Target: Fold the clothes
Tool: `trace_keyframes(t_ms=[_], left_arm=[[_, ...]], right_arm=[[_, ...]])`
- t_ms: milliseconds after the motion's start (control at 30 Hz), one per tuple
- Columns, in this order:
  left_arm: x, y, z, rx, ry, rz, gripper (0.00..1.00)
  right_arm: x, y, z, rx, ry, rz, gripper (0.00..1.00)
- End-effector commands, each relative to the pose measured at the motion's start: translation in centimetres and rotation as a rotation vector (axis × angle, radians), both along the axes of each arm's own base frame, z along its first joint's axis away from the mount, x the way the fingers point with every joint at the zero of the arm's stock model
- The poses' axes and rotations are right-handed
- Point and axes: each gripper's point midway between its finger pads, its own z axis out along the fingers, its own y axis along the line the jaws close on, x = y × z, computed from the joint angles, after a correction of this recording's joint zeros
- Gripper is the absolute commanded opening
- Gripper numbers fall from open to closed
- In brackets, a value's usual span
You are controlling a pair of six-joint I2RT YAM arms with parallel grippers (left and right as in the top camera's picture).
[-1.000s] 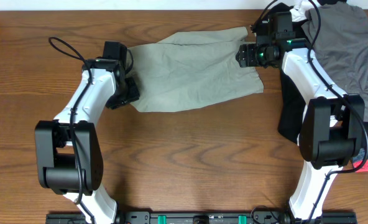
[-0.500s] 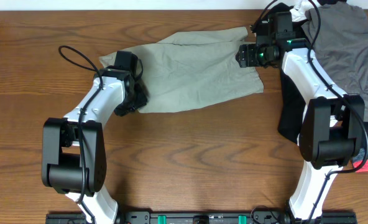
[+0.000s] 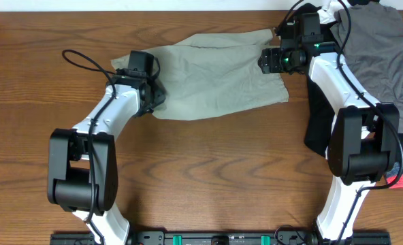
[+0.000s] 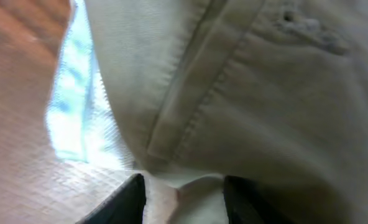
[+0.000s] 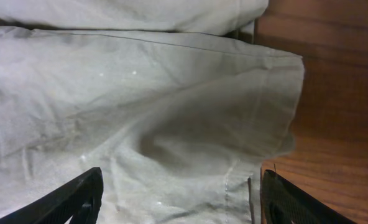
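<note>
I can see the garment's end bunched into a fold with the whitish lining sticking out, so next I close my left gripper, pinch the fold's edge (image 4: pixel 153 158) and raise it a little.
The clothes (image 3: pixel 215 75), a pale khaki-green garment, lie spread across the far middle of the table. My left gripper (image 3: pixel 154 96) sits at their left edge, still partly open and closing at a bunched fold of the fabric. In the left wrist view that cloth (image 4: pixel 265 93) fills the gap of the gripper (image 4: pixel 184 202), and a whitish lining (image 4: pixel 78 106) hangs at the left. My right gripper (image 3: pixel 268 61) hovers over the garment's right hem. There it (image 5: pixel 178 199) stands open, fingers wide apart astride the flat cloth (image 5: pixel 140 93) and its stitched hem.
A darker grey garment (image 3: pixel 382 47) lies at the far right. A black garment (image 3: pixel 317 116) lies beside the right arm. Something red (image 3: pixel 395 180) shows at the right edge. Bare wooden table (image 3: pixel 208 170) spreads in front of the clothes.
My left gripper has moved down and to the right along the garment's left edge, narrowing on the fabric and shifting that edge. The right arm has stayed in place.
</note>
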Motion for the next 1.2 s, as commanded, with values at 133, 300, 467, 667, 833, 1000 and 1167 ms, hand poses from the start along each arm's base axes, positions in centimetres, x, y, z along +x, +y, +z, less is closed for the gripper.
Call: trace_keyframes(t_ms=[133, 300, 467, 667, 833, 1000, 1167], left_arm=[[1.2, -0.3, -0.1, -0.003, -0.061, 0.008, 0.06], [2.2, -0.4, 0.4, -0.010, -0.104, 0.009, 0.06], [2.6, 0.7, 0.8, -0.011, -0.117, 0.034, 0.27], [4.1, 2.3, 3.1, 0.038, -0.173, -0.106, 0.66], [4.8, 3.6, 3.5, 0.094, -0.190, -0.184, 0.71], [5.3, 3.9, 2.9, 0.118, -0.195, -0.224, 0.71], [6.0, 3.6, 1.7, 0.107, -0.202, -0.230, 0.71]], right_arm=[[0.6, 0.3, 2.5, -0.008, -0.062, 0.017, 0.80], [0.6, 0.3, 2.5, -0.010, -0.061, 0.015, 0.80], [0.6, 0.3, 2.5, -0.011, -0.063, 0.015, 0.80], [0.7, 0.3, 2.5, -0.011, -0.066, 0.015, 0.80], [0.8, 0.4, 2.6, -0.009, -0.072, 0.016, 0.80], [0.9, 0.4, 2.7, -0.008, -0.076, 0.016, 0.80], [0.9, 0.4, 2.7, -0.008, -0.076, 0.016, 0.80]])
